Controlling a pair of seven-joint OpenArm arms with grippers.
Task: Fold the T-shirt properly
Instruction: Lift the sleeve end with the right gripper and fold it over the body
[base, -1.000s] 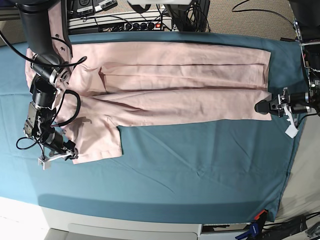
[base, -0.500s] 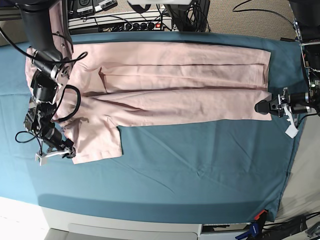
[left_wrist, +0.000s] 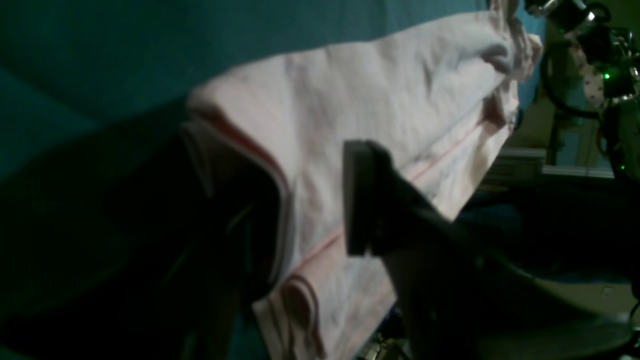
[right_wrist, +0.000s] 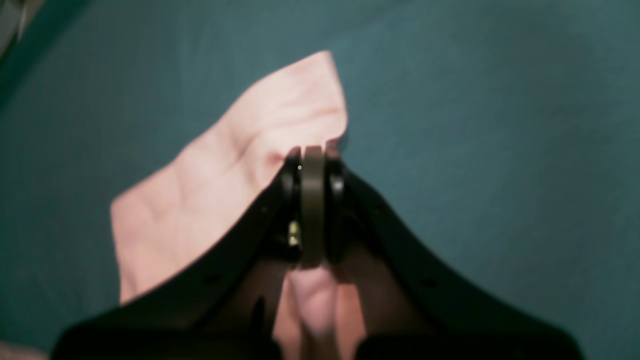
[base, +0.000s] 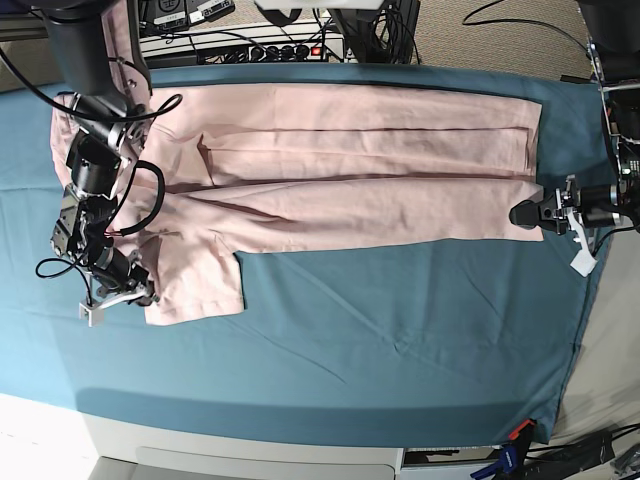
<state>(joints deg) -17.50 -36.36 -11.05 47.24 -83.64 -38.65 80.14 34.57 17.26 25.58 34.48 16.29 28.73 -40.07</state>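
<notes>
Next, I release the sleeve's edge from my right gripper on the T-shirt's part (base: 216, 134) nearer my base, beside the short crease there.
The pale pink T-shirt (base: 350, 170) lies plain side up along the far half of the teal table cloth (base: 400, 330), folded lengthwise, with one sleeve (base: 195, 275) pointing toward the front. My right gripper (base: 133, 293) is at the sleeve's left edge. The right wrist view shows my right gripper (right_wrist: 312, 152) shut on a pinch of pink cloth (right_wrist: 240, 165). My left gripper (base: 527, 214) is at the hem corner on the base view's right. In the left wrist view its dark finger (left_wrist: 360, 200) lies over the layered hem (left_wrist: 350, 110), the jaws part open.
Cables and electronics (base: 260, 40) stand behind the table's far edge. The table's front edge (base: 300, 440) runs along the bottom of the base view. The cloth's right edge (base: 585, 300) is just behind my left gripper.
My right gripper has shifted slightly back and inward with the sleeve's edge, and its arm has drawn toward the far side. My left gripper has not moved.
</notes>
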